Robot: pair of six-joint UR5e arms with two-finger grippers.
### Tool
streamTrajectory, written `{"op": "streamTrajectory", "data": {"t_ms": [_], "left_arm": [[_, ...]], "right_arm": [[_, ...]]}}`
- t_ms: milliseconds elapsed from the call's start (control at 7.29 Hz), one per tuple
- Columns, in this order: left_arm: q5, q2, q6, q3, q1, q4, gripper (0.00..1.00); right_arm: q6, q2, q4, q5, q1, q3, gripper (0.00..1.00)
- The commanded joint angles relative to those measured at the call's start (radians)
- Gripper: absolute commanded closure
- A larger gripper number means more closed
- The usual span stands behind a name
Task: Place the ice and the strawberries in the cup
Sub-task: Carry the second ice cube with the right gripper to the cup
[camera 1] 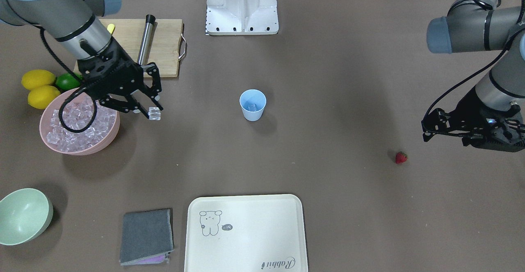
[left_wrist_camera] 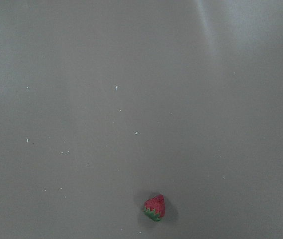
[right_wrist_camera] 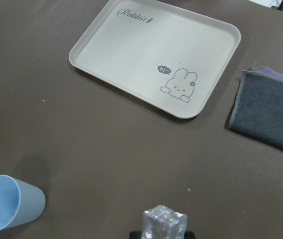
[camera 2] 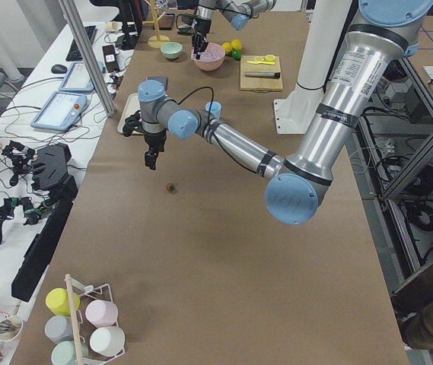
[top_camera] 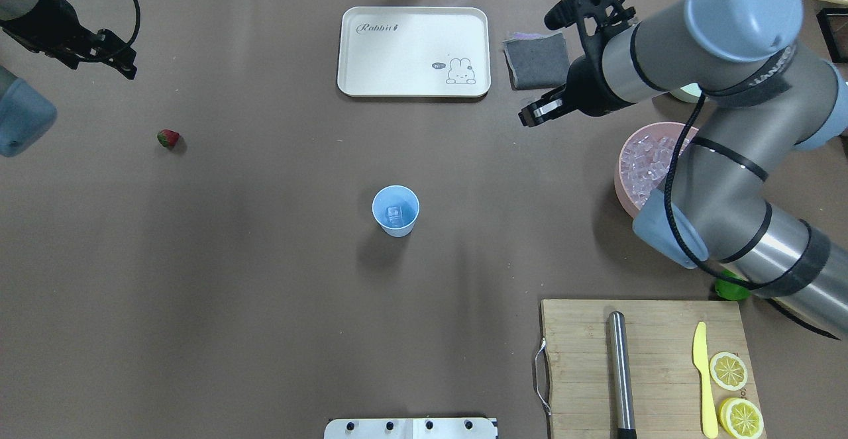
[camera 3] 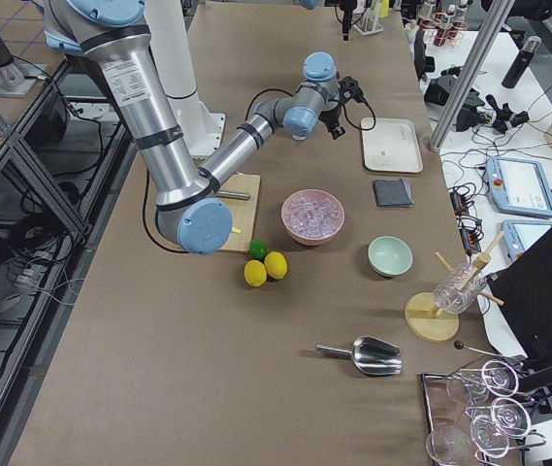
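I should release the clear ice cube, now held just beside the pink bowl, from my right gripper inside the light-blue cup [camera 1: 252, 102], so that it lands on the ice that is there.
My right gripper [camera 1: 151, 111] is shut on one clear ice cube [camera 1: 155, 114], held above the table just beside the pink bowl [camera 1: 110, 140] of ice cubes [camera 1: 78, 124]. The cube also shows in the right wrist view [right_wrist_camera: 164, 225]. The light-blue cup [camera 1: 252, 104] stands mid-table with one ice cube inside [top_camera: 395, 213], well apart from both grippers. The red strawberry [camera 1: 401, 157] lies on the table. My left gripper [camera 1: 425, 130] hovers open and empty a little beyond it. The strawberry also shows in the left wrist view [left_wrist_camera: 154, 207].
A cream tray [camera 1: 246, 264] and a grey cloth [camera 1: 146, 236] lie at the operators' edge. A pale green bowl [camera 1: 39, 218] stands in the corner there. Lemons [camera 1: 39, 86], a lime [camera 1: 67, 81] and a cutting board [camera 1: 164, 46] with a steel rod [camera 1: 144, 42] are near the pink bowl.
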Motion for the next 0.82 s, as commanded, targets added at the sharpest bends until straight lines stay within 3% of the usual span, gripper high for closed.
{"op": "streamTrajectory", "data": {"t_ms": [0, 275, 686], "left_arm": [[-0.004, -0.004, -0.005, -0.014, 0.003, -0.001, 0.02], [-0.014, -0.001, -0.007, -0.007, 0.011, -0.045, 0.02], [-0.006, 0.016, -0.005, -0.008, 0.023, -0.07, 0.02]], "right_arm": [[0.037, 0.037, -0.001, -0.097, -0.105, 0.001, 1.0], [0.042, 0.074, -0.002, -0.199, -0.212, -0.009, 1.0], [0.04, 0.161, -0.001, -0.248, -0.281, -0.073, 1.0]]}}
